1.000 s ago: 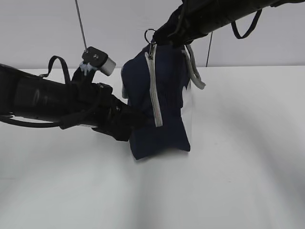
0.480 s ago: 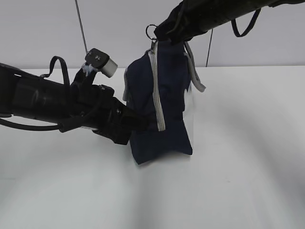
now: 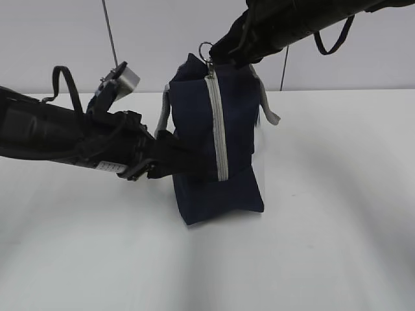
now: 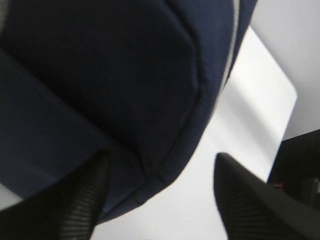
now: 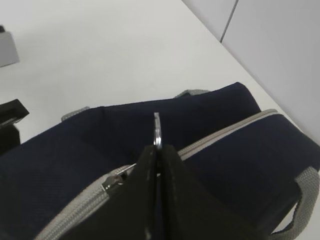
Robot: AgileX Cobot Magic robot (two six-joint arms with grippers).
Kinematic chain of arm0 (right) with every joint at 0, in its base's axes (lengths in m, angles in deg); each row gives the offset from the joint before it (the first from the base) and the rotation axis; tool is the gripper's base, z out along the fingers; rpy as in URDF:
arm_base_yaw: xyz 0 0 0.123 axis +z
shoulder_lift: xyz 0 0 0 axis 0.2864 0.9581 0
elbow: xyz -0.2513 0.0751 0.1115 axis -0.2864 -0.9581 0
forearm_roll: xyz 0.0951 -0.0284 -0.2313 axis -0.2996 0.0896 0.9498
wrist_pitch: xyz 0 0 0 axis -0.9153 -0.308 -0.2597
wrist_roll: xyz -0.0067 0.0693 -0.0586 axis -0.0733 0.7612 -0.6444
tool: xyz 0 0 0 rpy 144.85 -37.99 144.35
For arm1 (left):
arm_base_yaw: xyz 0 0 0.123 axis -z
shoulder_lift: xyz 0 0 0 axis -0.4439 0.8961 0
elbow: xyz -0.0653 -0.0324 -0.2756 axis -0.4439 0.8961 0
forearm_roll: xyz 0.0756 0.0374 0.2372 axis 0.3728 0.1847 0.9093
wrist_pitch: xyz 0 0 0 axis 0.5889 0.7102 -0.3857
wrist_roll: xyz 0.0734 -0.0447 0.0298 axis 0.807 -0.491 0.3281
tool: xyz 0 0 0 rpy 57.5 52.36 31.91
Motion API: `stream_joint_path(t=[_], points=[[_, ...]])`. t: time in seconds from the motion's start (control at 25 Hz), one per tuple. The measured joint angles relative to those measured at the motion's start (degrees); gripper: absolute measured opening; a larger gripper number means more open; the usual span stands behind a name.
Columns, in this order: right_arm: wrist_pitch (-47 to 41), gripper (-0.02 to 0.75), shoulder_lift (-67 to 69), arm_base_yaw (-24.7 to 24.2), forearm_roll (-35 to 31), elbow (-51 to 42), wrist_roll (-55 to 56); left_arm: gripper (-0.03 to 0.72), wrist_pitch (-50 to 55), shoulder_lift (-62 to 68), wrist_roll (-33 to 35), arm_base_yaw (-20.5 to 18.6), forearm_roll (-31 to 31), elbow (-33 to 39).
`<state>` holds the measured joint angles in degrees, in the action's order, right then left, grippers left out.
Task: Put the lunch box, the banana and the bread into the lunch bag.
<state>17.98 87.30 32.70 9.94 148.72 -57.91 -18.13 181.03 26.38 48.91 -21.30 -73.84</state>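
The lunch bag is buckling above its base beside the robot's left gripper, so that gripper should take the bag's side higher (image 3: 185, 123), close to the grey handle.
The navy lunch bag (image 3: 237, 110) stands on end in the middle of the white table, with its grey zipper strip (image 3: 217, 129) running vertically. My right gripper (image 3: 217, 53) reaches in from the upper right and is shut on the metal ring pull (image 3: 205, 49) at the bag's top. The right wrist view shows its fingers pinching the ring pull (image 5: 157, 127) above the zipper slider (image 5: 112, 181). My left gripper (image 3: 194, 165) is open against the bag's lower left side. In the left wrist view the bag's corner (image 4: 165, 150) lies between its spread fingers (image 4: 90, 195). The lunch box, banana and bread are out of view.
A grey webbing handle (image 3: 266, 103) hangs on the bag's right side, and another shows on its left (image 3: 162, 116). The white table (image 3: 324, 227) ends at a pale wall behind. A thin cable (image 3: 110, 32) runs up the wall at the back left.
The bag has straightened up and its zipper strip now hangs vertical. My left arm has rotated at the bag's lower side. My right gripper still holds the ring pull.
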Motion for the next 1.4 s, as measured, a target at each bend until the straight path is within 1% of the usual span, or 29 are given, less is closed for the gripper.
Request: stream_joint_path(t=[0.04, 0.08, 0.16, 0.32, 0.48, 0.64, 0.72, 0.84, 0.92, 1.16, 1.2, 1.24, 1.36, 1.4], points=[[-0.8, -0.016, 0.0, 0.0, 0.4, 0.0, 0.0, 0.479, 2.0, 0.0, -2.5, -1.0, 0.1, 0.0], [-1.7, -0.016, 0.0, 0.0, 0.8, 0.0, 0.0, 0.522, 3.9, 0.0, -4.6, -2.1, 0.1, 0.0], [-3.4, -0.016, 0.0, 0.0, 1.9, 0.0, 0.0, 0.552, 6.9, 0.0, -8.8, -3.8, 0.2, 0.0], [-5.8, -0.016, 0.0, 0.0, 2.7, 0.0, -0.1, 0.551, 9.4, 0.0, -16.9, -5.4, 0.7, -1.4], [-6.8, -0.016, 0.0, 0.0, 2.9, 0.0, -0.1, 0.519, 9.5, 0.0, -26.7, -5.5, 1.1, -4.7], [-7.1, -0.016, 0.0, 0.0, 3.1, 0.0, -0.1, 0.482, 6.3, 0.0, -31.6, -5.5, 3.0, -7.3], [-7.1, -0.016, 0.0, 0.0, 3.2, 0.0, -0.1, 0.455, 5.2, 0.0, -32.4, -5.5, 3.3, -7.8], [-7.1, -0.016, 0.0, 0.0, 3.2, 0.0, -0.1, 0.385, 5.2, 0.0, -33.3, -5.5, 3.7, -7.9], [-7.1, -0.016, 0.0, 0.0, 3.2, 0.0, -0.1, 0.352, 5.5, 0.0, -33.5, -5.4, 3.9, -8.0], [-7.2, -0.016, 0.0, 0.0, 3.2, 0.0, -0.1, 0.309, 5.4, 0.0, -33.6, -2.7, 5.8, -8.0], [-7.2, -0.016, 0.0, 0.0, 3.2, 0.0, -0.1, 0.283, 5.3, 0.0, -33.6, -2.2, 5.9, -8.0], [-7.2, -0.016, 0.0, 0.0, 3.2, 0.0, -0.1, 0.24, 5.1, 0.0, -33.6, -2.0, 6.1, -8.0], [-6.9, -0.016, 0.1, 0.0, 3.2, 0.0, -0.2, 0.063, 4.5, 0.0, -33.6, -1.9, 6.5, -8.0], [-6.6, -0.016, 0.2, 0.0, 3.2, 0.0, -0.2, 0.026, 4.3, 0.0, -33.6, -1.9, 6.5, -8.0]])
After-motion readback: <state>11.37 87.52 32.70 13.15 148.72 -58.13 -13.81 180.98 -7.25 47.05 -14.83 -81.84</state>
